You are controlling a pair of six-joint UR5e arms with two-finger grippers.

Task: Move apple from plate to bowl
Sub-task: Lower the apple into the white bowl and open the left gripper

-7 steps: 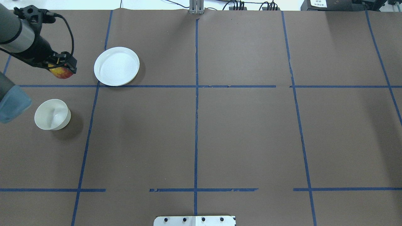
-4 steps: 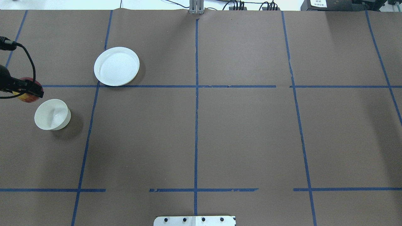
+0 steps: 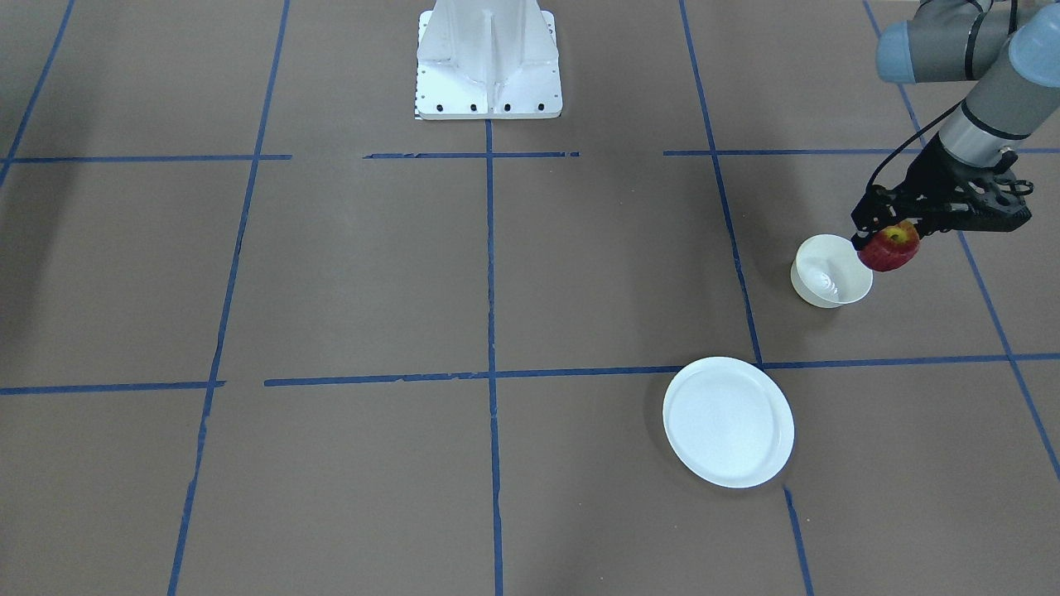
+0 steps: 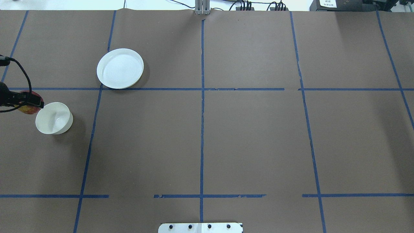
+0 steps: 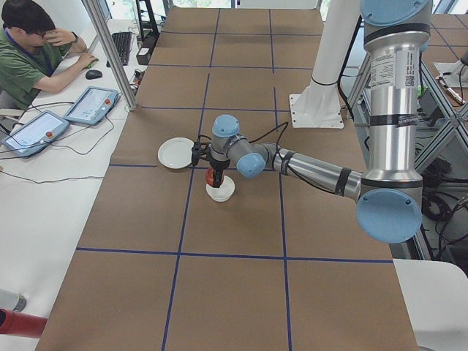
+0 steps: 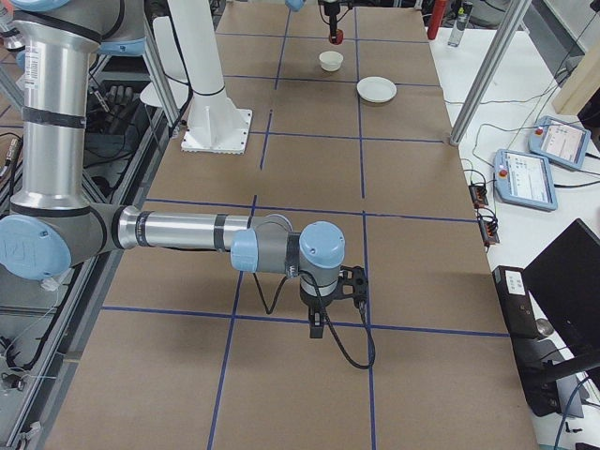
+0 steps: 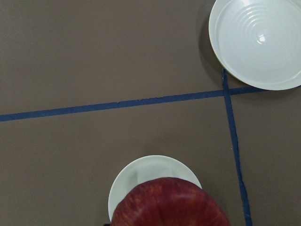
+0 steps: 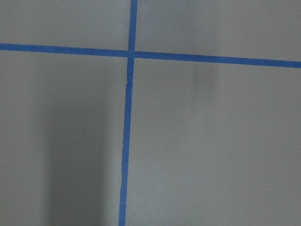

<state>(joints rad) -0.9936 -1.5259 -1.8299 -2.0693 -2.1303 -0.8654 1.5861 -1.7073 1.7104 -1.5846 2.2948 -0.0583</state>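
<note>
The robot's left gripper should set the red apple down in the middle of the small cream bowl [image 3: 842,267] [image 7: 157,200].
My left gripper [image 3: 891,240] is shut on the red apple [image 3: 889,248] and holds it in the air at the edge of the small cream bowl [image 3: 831,273]. In the overhead view the apple [image 4: 26,105] is just left of the bowl [image 4: 54,118]. The left wrist view shows the apple [image 7: 171,202] over the near part of the bowl [image 7: 136,176]. The white plate [image 4: 120,68] has nothing on it and lies apart from the bowl. My right gripper [image 6: 323,317] shows only in the exterior right view, low over the table; I cannot tell whether it is open or shut.
The brown table cover is marked with blue tape lines [image 4: 202,113]. The white robot base [image 3: 489,62] stands at the table's near middle edge. An operator [image 5: 29,51] sits at a side desk with tablets [image 5: 91,104].
My left gripper has carried the apple from beside the plate back toward the robot and down to the bowl's edge. The plate and bowl have not moved.
</note>
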